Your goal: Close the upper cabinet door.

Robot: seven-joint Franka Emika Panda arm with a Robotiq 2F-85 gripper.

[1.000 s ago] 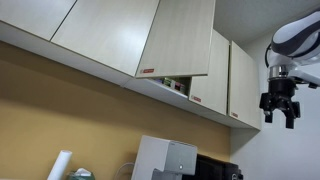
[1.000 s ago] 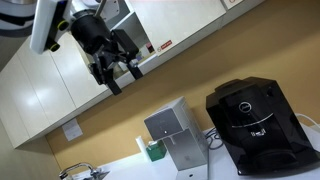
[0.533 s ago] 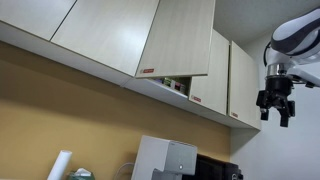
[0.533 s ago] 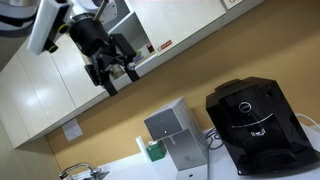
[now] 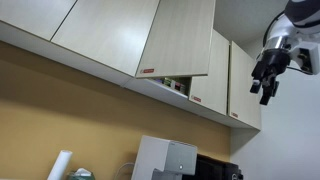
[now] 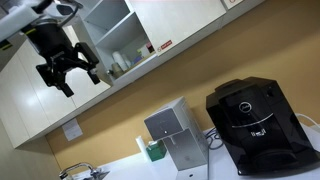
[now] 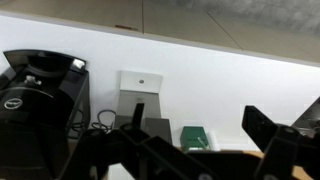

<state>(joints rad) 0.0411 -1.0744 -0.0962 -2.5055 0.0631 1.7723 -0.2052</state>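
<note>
The robot's gripper needs to next move to the upper cabinet door's outer edge (image 5: 209,54), just above the bottom corner away from the red-and-white sticker, and close there.
The upper cabinet door (image 5: 182,38) is a pale-beige wood-grain panel that stands swung open, with a small red-and-white sticker (image 5: 148,71) at its lower corner. Behind it the open cabinet (image 6: 112,38) shows white shelves with small items. My gripper (image 5: 263,94) hangs in the air well to the side of the door, beyond two shut doors, touching nothing. In an exterior view the gripper (image 6: 78,82) sits beside the open cabinet, in front of the shut cabinet doors. In the wrist view my gripper (image 7: 200,128) is open and empty, its dark fingers (image 7: 264,126) spread wide.
Shut beige cabinet doors (image 5: 238,85) line the wall, one with a like sticker (image 6: 165,43). On the counter below stand a black coffee machine (image 6: 258,125), a grey box appliance (image 6: 172,130) and a green box (image 7: 197,136). A faucet (image 6: 80,170) shows at the far end.
My gripper has risen and moved sideways away from the front of the open cabinet. The door has not moved.
</note>
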